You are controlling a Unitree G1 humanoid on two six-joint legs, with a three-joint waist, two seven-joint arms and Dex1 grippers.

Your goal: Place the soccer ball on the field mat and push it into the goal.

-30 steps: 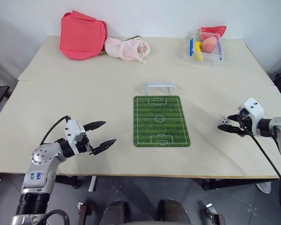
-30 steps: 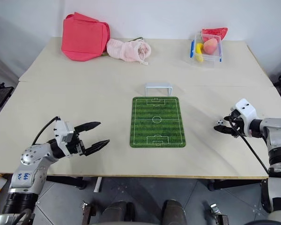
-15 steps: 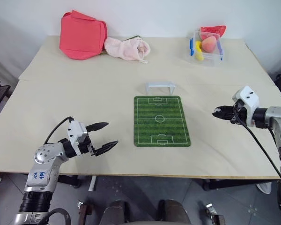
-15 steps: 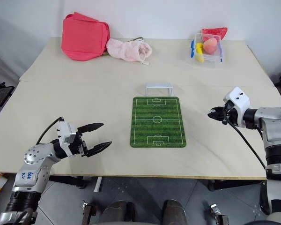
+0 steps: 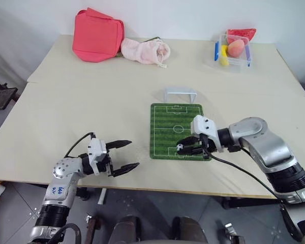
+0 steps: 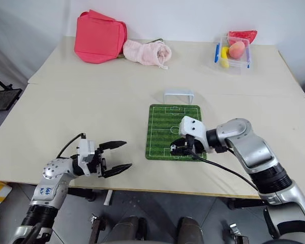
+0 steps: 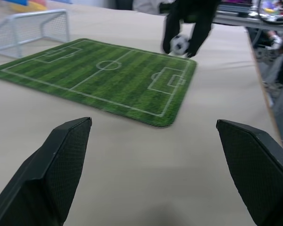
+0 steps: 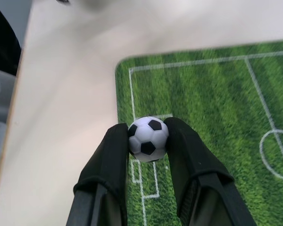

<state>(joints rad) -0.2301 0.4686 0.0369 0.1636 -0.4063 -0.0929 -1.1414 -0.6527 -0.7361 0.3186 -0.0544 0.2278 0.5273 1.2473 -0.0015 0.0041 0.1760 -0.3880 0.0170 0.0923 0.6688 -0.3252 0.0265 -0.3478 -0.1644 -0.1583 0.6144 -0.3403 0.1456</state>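
Note:
I should use my right gripper to set the soccer ball, now just over the mat's near end, down inside the near goal-box lines (image 5: pixel 178 151) (image 8: pixel 155 149) of the green field mat.
The soccer ball (image 8: pixel 148 136) is tiny, white with black patches, and my right gripper (image 8: pixel 148 129) is shut on it. The ball (image 5: pixel 180 148) hangs just over the near end of the field mat (image 5: pixel 165 119), by the near goal-box lines. That mat is a green striped rectangle with white pitch lines. The goal (image 5: pixel 180 94), a small pale frame, stands on the table just beyond the mat's far short edge. My left gripper (image 5: pixel 133 154) is open and holds nothing, low over the table to the left of the mat's near corner and pointing toward it.
A red bag (image 5: pixel 97 35) and a pink cloth pouch (image 5: pixel 145 50) lie at the table's far left. A clear box (image 5: pixel 234 48) with toy fruit stands at the far right. The table's front edge (image 5: pixel 157 190) runs close below both grippers.
My right gripper closed on the ball at the table's right side and carried it left to the mat's near end. The left gripper shifted slightly right. The camera view also shifted.

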